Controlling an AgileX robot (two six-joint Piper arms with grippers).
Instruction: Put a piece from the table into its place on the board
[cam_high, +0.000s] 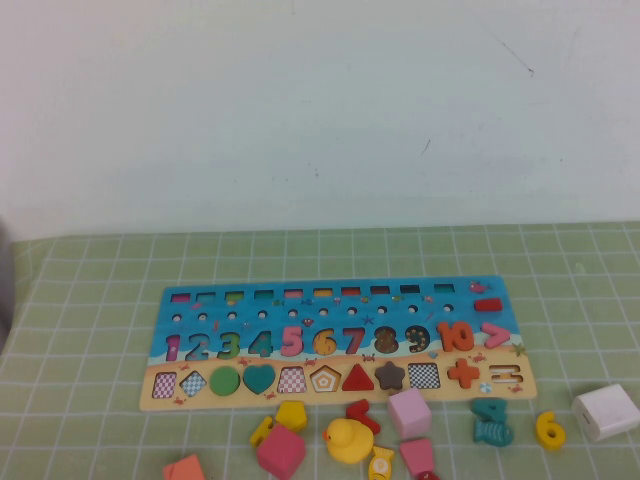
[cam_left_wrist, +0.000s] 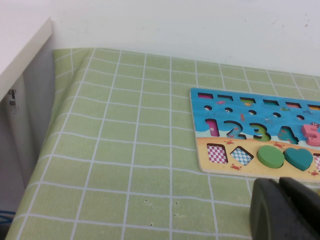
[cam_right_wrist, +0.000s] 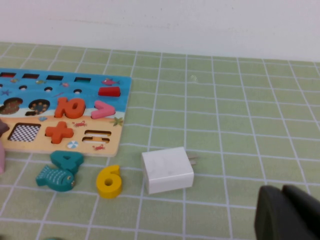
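Observation:
My right gripper is to go next to the yellow numeral "6" beside the white charger and close on the numeral's round loop (cam_high: 551, 436) (cam_right_wrist: 109, 186).
The yellow numeral "6" (cam_high: 549, 430) lies flat on the green checked cloth, off the board's right end; it also shows in the right wrist view (cam_right_wrist: 109, 181), next to a white charger. The board (cam_high: 335, 340) lies mid-table, blue above with numerals, tan strip below; its "6" slot (cam_high: 324, 343) shows bare wood. The board's left end shows in the left wrist view (cam_left_wrist: 260, 135), its right end in the right wrist view (cam_right_wrist: 65, 112). My left gripper (cam_left_wrist: 285, 207) is shut and empty, near the board's left front. My right gripper (cam_right_wrist: 287, 212) is shut and empty, right of the charger. Neither arm shows in the high view.
A white charger (cam_high: 606, 411) sits right of the "6". Loose pieces lie before the board: yellow duck (cam_high: 347, 440), yellow pentagon (cam_high: 291, 414), pink blocks (cam_high: 409, 412), teal "4" and fish (cam_high: 491, 420), red piece (cam_high: 361, 412). A white shelf edge (cam_left_wrist: 20, 55) stands at the left.

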